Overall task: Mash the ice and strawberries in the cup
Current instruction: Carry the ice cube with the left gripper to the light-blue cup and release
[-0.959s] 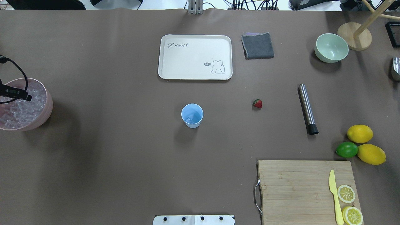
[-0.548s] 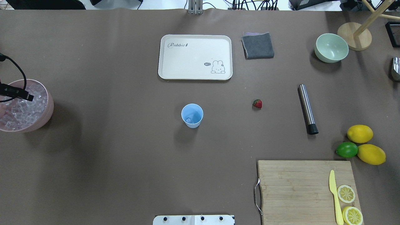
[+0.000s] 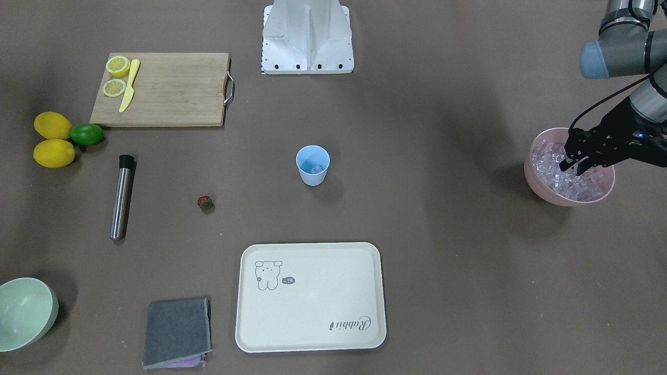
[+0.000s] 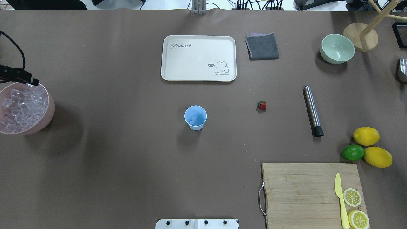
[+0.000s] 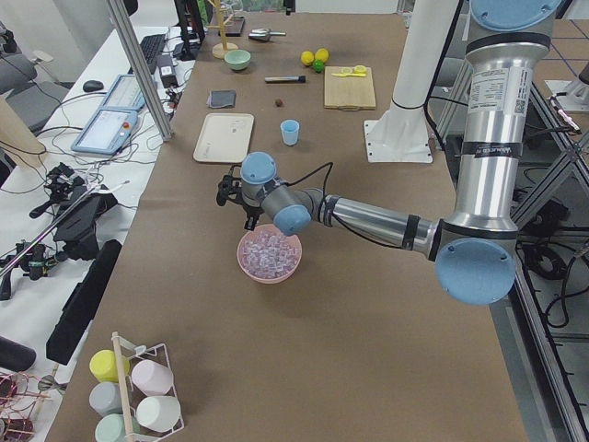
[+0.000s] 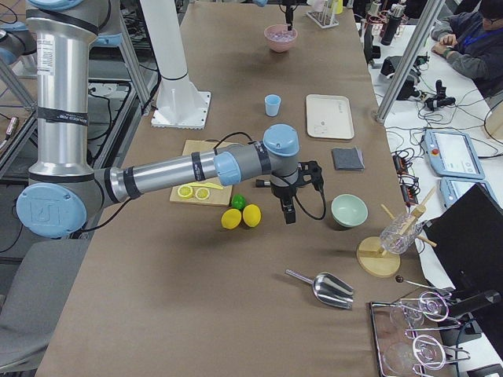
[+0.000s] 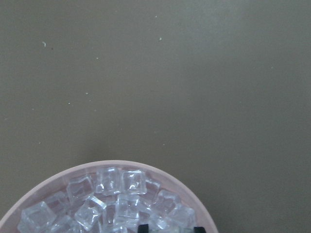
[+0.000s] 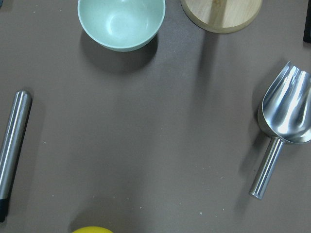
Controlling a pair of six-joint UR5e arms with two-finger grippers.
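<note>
The ice cube in my left gripper, now over the pink bowl's far rim, will be let go inside the light-blue cup (image 3: 316, 166), so that it lands onto the clear cube at the bottom.
The light-blue cup (image 4: 195, 117) stands mid-table with a clear ice cube (image 4: 192, 121) in its bottom. A small red strawberry (image 4: 262, 105) lies on the table to its right. A heap of ice (image 4: 22, 108) fills the pink bowl (image 4: 46, 122) at the left edge. My left gripper (image 3: 573, 166) hovers over the bowl's far rim. In the left wrist view its two fingertips (image 7: 142, 227) are narrowly apart, with a cube between them. My right gripper (image 6: 288, 216) shows only in the exterior left and right views, above the table near the lemons. I cannot tell whether it is open or shut.
A steel muddler (image 4: 312, 109) lies right of the strawberry. A cream tray (image 4: 198, 58), grey cloth (image 4: 262, 46) and pale-green bowl (image 4: 337, 48) line the far side. Two lemons and a lime (image 4: 353, 152) sit beside the cutting board (image 4: 302, 190). A metal scoop (image 8: 284, 121) lies far right.
My left gripper has come up out of the ice heap and moved toward the bowl's far rim. The cup, strawberry and everything else stay put.
</note>
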